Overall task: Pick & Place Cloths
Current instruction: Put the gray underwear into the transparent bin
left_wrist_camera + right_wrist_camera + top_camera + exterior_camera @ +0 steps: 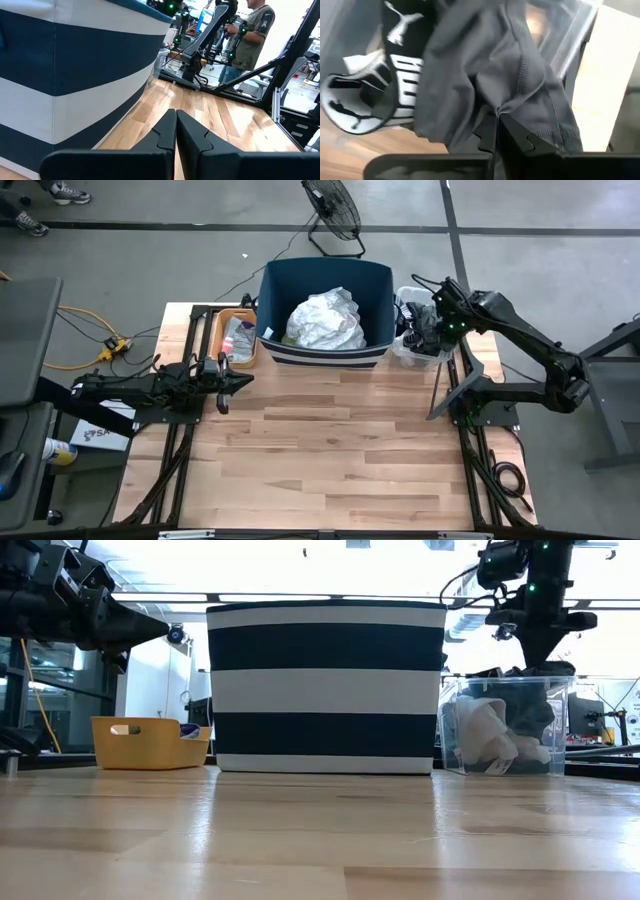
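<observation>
The robot's right gripper pinches only a thin fold near the leg hem of the grey shorts, so it should open and take a deeper fold (434, 90) beside the lettered waistband.
Dark grey shorts (485, 65) with a black-and-white lettered waistband (402, 85) hang from my right gripper (496, 131), which is shut on them above a clear plastic box (418, 330) at the table's far right. In the low view that box (505, 725) holds white cloths (485, 740) and dark cloth (535, 718). A crumpled white cloth (325, 320) lies inside the navy striped bin (300, 352). My left gripper (240, 377) is shut and holds nothing. It hovers level above the table's left side, near the bin's left front corner. My right gripper pinches a gathered fold of the grey shorts (504, 107) between its two fingers, coming from above and pointing down into the clear box. The cloth bunches at the fingertips and drapes slack around them. The waistband end hangs to one side over the box.
The navy bin (325, 690) stands at the table's far middle. A small orange tray (222, 340) with small items sits to its left, against the far left edge. The wooden table (330, 450) stretches in front of them. A person (252, 30) stands beyond the right arm's frame.
</observation>
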